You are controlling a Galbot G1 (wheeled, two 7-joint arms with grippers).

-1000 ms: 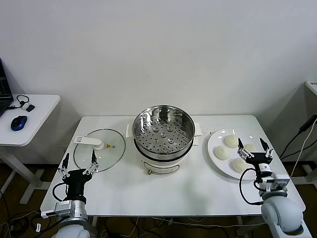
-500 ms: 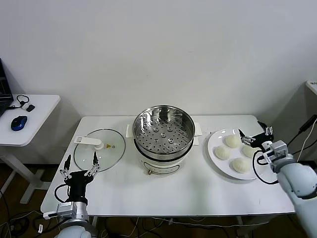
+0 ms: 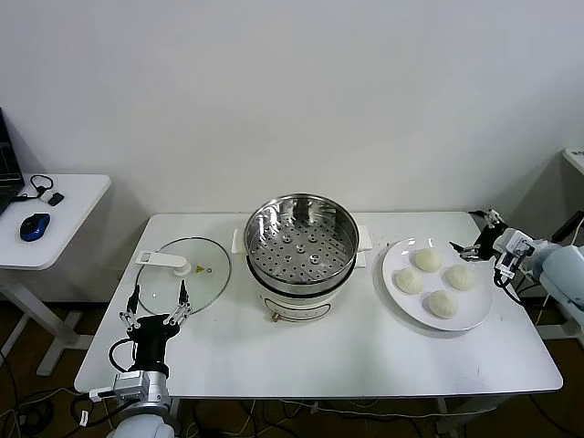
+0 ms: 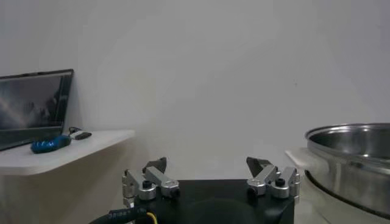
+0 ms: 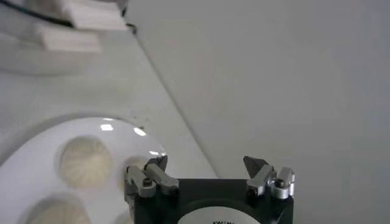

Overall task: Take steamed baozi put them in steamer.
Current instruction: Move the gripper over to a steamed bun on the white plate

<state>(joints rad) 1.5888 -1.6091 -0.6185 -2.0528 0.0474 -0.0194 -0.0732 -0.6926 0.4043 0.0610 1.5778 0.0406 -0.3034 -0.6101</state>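
The robot's right gripper should next close on the sides of the baozi point(image 3: 427, 260) point(image 5: 133, 163) nearest the wall, at the back of the white plate.
The steamer point(image 3: 301, 242), a shiny steel pot with a perforated tray on a white base, stands mid-table with nothing in it. Several cream-white baozi point(image 3: 425, 260) lie on a wide white plate point(image 3: 394, 257) to its right. My right gripper point(image 3: 474, 233) hovers open just past the plate's far right rim, holding nothing. In the right wrist view its gripper point(image 5: 207, 161) points over the table beside the plate point(image 5: 36, 152), with a baozi point(image 5: 85, 161) close by. My left gripper point(image 3: 158, 292) stands open and empty near the front left. In the left wrist view that gripper point(image 4: 207, 163) faces the wall, with the steamer point(image 4: 353, 158) to one side.
A flat glass lid point(image 3: 182, 272) with a white handle lies left of the steamer, just beyond my left gripper. A side table point(image 3: 64, 196) at far left carries a blue mouse point(image 3: 35, 225). The plate sits close to the table's right edge.
My right gripper has swung from above the plate's near side out to its far right rim, still open. My left gripper has shifted slightly right.
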